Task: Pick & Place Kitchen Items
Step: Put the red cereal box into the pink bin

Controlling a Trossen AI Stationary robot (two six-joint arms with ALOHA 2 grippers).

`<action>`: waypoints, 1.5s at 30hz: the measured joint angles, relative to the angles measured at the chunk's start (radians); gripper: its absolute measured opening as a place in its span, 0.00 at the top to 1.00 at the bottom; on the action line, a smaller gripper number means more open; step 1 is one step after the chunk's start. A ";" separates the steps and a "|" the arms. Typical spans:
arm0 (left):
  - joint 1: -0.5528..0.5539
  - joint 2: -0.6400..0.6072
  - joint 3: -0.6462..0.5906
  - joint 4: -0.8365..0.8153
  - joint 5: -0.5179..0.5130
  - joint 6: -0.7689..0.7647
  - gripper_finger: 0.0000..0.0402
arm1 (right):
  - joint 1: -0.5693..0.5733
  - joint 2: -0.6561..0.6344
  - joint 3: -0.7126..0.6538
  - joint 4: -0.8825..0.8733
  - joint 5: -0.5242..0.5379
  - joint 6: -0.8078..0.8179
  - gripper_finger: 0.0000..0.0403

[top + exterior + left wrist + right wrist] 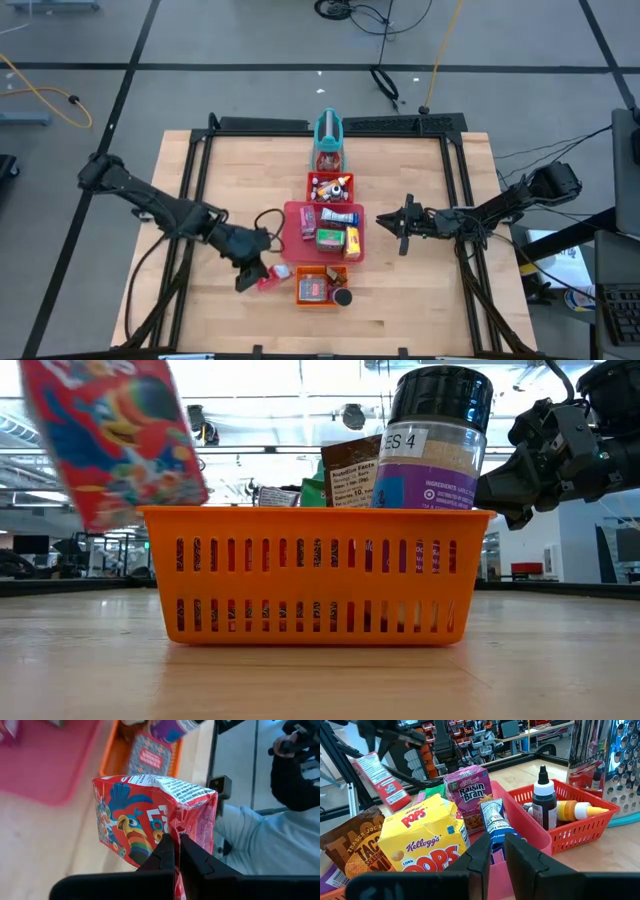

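Note:
The robot's left gripper needs to release the red cereal box, still in the air beside the orange tray, on the pink flat tray's bare corner (302, 250) (54, 764) next to the orange tray.
My left gripper (252, 272) is shut on a red cereal box with a toucan (145, 820), which hangs in the air just left of the orange tray (303, 290); the low view shows the cereal box (110, 440) too. That tray holds a dark purple can (435, 440) and a packet (350, 470). The pink flat tray (295, 238) carries a yellow box (422, 845), a pink-purple box (470, 795) and a blue-white box (494, 822). My right gripper (383, 221) hovers at that tray's right side, open by a narrow gap (497, 852). My left gripper pinches the red box between its two fingers (162, 852) at a crumpled side edge (174, 825). The box is lifted clear of the table and tilted, as the low view shows.
A small red basket (590, 827) with tiny bottles (543, 800) sits behind the flat tray, and the teal stand (328, 135) stands behind that. A metal grater (605, 760) is near the basket. A person (280, 835) is beyond the table's near edge.

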 joint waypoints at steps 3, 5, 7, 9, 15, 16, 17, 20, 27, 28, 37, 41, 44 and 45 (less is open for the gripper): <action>0.053 0.000 0.000 -0.001 0.012 0.067 1.00 | 0.000 0.000 0.000 0.000 0.000 0.000 0.88; 0.092 0.000 0.000 0.001 0.025 0.105 1.00 | 0.000 0.000 0.000 0.000 0.000 0.000 0.88; 0.131 0.001 0.000 0.008 0.044 0.135 1.00 | 0.000 0.000 0.000 0.000 0.000 0.004 0.88; 0.166 0.000 0.000 0.026 0.070 0.175 1.00 | 0.000 0.000 0.000 0.000 0.000 0.014 0.88; 0.266 0.000 0.001 0.025 0.134 0.307 1.00 | 0.000 0.000 0.000 0.000 0.000 0.014 0.88; 0.284 0.000 0.001 0.026 0.142 0.321 1.00 | 0.000 0.000 0.000 0.000 0.000 0.015 0.88; 0.302 0.000 0.001 0.026 0.152 0.333 1.00 | 0.000 0.000 0.000 0.000 0.000 0.015 0.88; 0.348 0.000 0.001 0.028 0.181 0.345 1.00 | 0.000 0.000 0.000 0.000 0.000 0.014 0.88; 0.395 0.001 0.001 0.028 0.276 0.390 1.00 | 0.000 0.000 0.000 -0.001 0.000 0.013 0.88; 0.398 0.001 0.001 0.027 0.269 0.403 1.00 | 0.000 0.000 0.000 -0.001 0.000 0.012 0.88; 0.474 0.015 0.001 0.025 0.231 0.508 1.00 | 0.000 0.000 0.000 -0.001 0.003 0.004 0.88; 0.490 0.014 0.001 0.032 0.228 0.547 1.00 | 0.000 0.000 0.000 -0.005 0.003 0.006 0.88; 0.490 0.014 0.001 0.037 0.230 0.562 1.00 | 0.000 0.000 0.000 -0.011 0.003 0.006 0.88; 0.487 0.014 0.001 0.036 0.230 0.565 1.00 | 0.000 0.000 0.000 -0.014 0.003 0.006 0.88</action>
